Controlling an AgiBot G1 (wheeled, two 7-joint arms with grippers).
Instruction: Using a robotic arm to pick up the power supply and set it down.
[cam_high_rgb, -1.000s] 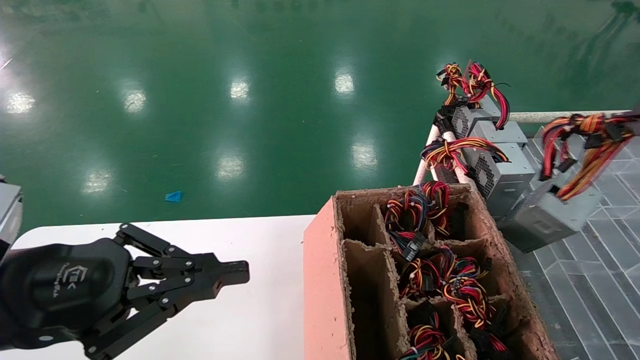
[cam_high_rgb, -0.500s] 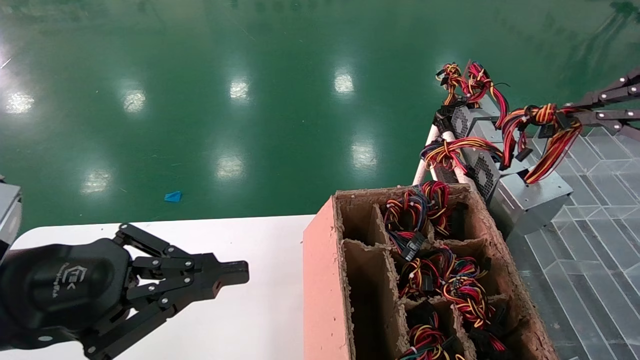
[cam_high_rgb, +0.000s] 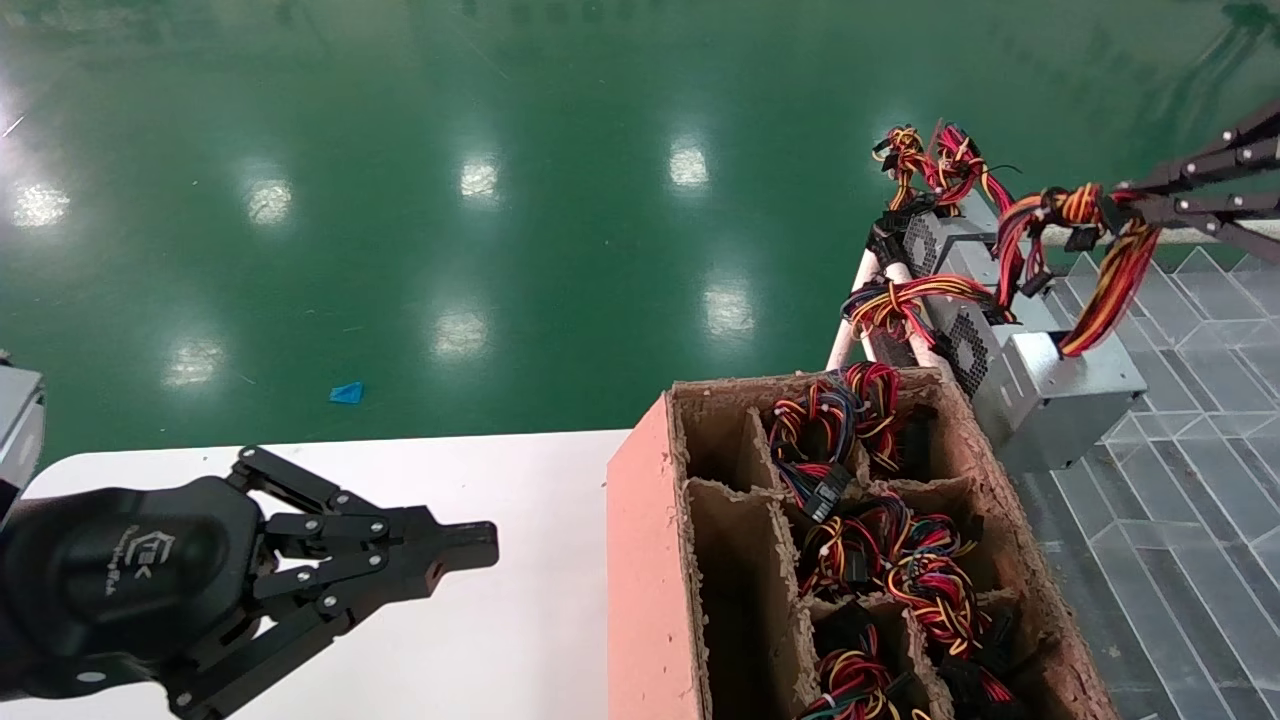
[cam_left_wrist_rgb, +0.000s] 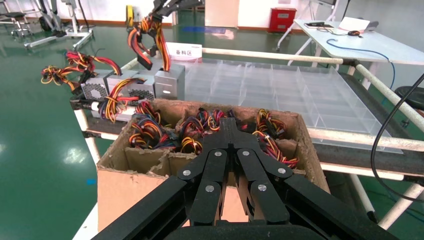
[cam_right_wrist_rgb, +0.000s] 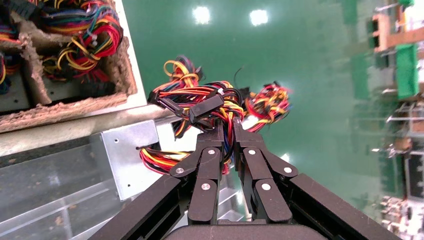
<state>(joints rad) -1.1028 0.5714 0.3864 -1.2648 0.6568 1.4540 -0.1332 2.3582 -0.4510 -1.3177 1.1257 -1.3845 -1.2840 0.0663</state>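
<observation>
The power supply, now at the near end of its row on the clear tray, will be let go by my right gripper on the clear tray's edge (cam_high_rgb: 1051, 424) (cam_right_wrist_rgb: 131, 162) next to the cardboard crate.
The power supply (cam_high_rgb: 1075, 395) is a grey metal box at the near end of a row of alike boxes on the clear tray. Its red, yellow and black wire bundle (cam_high_rgb: 1095, 240) rises taut from the box to my right gripper (cam_high_rgb: 1135, 205), which is shut on the knot. From the right wrist the gripper (cam_right_wrist_rgb: 227, 127) clamps the wires (cam_right_wrist_rgb: 200, 100), with the box's (cam_right_wrist_rgb: 132, 155) grey plate just beyond. The left wrist view shows the same box (cam_left_wrist_rgb: 169, 82) far off. My left gripper (cam_high_rgb: 470, 550), also (cam_left_wrist_rgb: 227, 125), is shut and empty over the white table.
A cardboard crate (cam_high_rgb: 650, 560) with dividers holds several wired units between the table (cam_high_rgb: 520, 620) and the clear gridded tray (cam_high_rgb: 1200, 480). Vented grey boxes (cam_high_rgb: 965, 345) with wire bundles line the tray's edge by a white pipe rail (cam_high_rgb: 848, 330).
My right gripper carried the power supply by its wires leftward and away, from the tray's near right to the row of boxes, and sank slightly. The left arm stayed still.
</observation>
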